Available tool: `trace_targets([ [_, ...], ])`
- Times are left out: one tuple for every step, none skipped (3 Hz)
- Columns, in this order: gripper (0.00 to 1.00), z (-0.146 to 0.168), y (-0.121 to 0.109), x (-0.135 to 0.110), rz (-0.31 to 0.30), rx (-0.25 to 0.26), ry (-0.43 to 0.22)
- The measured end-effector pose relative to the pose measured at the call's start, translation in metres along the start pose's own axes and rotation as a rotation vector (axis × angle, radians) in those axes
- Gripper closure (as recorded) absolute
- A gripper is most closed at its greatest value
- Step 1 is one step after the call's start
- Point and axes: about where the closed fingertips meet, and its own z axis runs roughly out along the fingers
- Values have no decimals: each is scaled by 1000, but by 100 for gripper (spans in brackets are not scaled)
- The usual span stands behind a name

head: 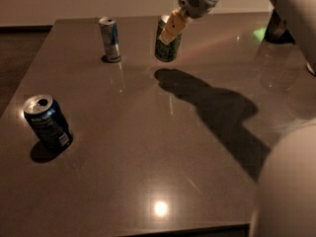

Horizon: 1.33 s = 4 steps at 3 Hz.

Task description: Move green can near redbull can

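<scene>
Next, my gripper lets go of the green can on the table (125, 68) close beside the redbull can, slightly nearer the front.
The green can (167, 48) hangs a little above the dark table (148, 147) near its far edge, tilted slightly. My gripper (172, 29) is shut on the green can from above and the right, with a tan finger pad (173, 27) across its upper side. The redbull can (110, 39) stands upright on the table to the left of the green can, about a can's height away.
A dark blue can (45, 122) with a white label stands near the table's left edge at the front. A dark object (279, 28) sits at the far right. My arm's pale body (286, 181) fills the lower right corner.
</scene>
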Motion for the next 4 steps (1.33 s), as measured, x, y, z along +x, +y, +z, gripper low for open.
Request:
trace_targets([
  [100, 19, -1, -31, 46, 44, 26],
  [100, 44, 11, -52, 73, 62, 50],
  [100, 61, 22, -64, 62, 47, 65],
  [99, 85, 37, -77, 26, -5, 79],
])
